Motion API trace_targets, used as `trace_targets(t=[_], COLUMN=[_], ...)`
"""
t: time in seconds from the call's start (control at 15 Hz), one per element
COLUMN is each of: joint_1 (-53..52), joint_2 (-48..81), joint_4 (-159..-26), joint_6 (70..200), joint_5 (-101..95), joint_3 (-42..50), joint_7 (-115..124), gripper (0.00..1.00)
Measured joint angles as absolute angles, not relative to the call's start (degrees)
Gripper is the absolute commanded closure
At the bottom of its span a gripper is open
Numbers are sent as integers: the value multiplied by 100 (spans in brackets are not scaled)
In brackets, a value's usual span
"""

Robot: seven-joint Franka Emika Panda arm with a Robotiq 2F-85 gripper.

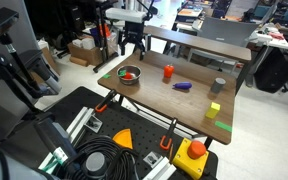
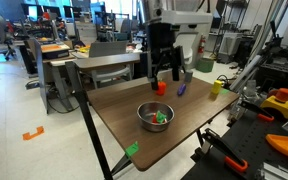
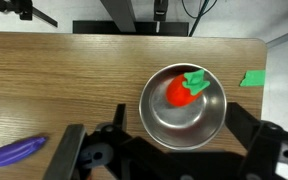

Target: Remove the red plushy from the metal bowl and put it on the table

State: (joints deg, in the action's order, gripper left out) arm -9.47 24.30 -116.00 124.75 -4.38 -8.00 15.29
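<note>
The red plushy will be next: my gripper will go down into the metal bowl and close on the red plushy's body [image 1: 127, 76] [image 3: 177, 97], just beside its green leaf.
The red plushy [image 3: 178, 93] with a green leaf lies inside the metal bowl [image 3: 162, 127] on the dark wooden table [image 3: 54, 90]. In both exterior views the bowl [image 1: 120, 77] [image 2: 143, 116] stands near one end of the table [image 1: 189, 104] [image 2: 112, 108], with the plushy [image 1: 130, 73] [image 2: 159, 117] in it. My gripper [image 3: 169, 150] is open and empty, hanging well above the bowl with a finger on each side of it. It also shows in both exterior views [image 1: 132, 43] [image 2: 165, 68].
A purple toy [image 3: 17, 151] [image 1: 182, 87] [image 2: 182, 90], an upright red-orange toy bell pepper [image 1: 168, 72] [image 2: 161, 87], a grey cup [image 1: 217, 86] and a yellow block [image 1: 213, 111] [image 2: 217, 88] stand on the table. Green tape [image 3: 252, 79] marks its edge. Desks and equipment surround it.
</note>
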Motion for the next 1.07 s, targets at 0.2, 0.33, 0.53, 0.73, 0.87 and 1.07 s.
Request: trace_targets(t=[0.2,0.33,0.53,0.73,0.87,1.07], joint_1=[-1115,-1239,-1427,-1545,-1591,-1613], joint_2=[3030,3340,3707,3966,4090,4206], joint_4=[-11086,-10780,-10424,-10180,-10071,-9976], joint_6=[12344,12259,12188,12083,12025,11969], joint_5=[-446,-480,-526,-527,-527,-527], joint_3=[-753,-716,-660,-627,-612,-611], joint_7=[1526,1526,1526,1526,1526,1526], gripper=[0,0,0,0,0,0])
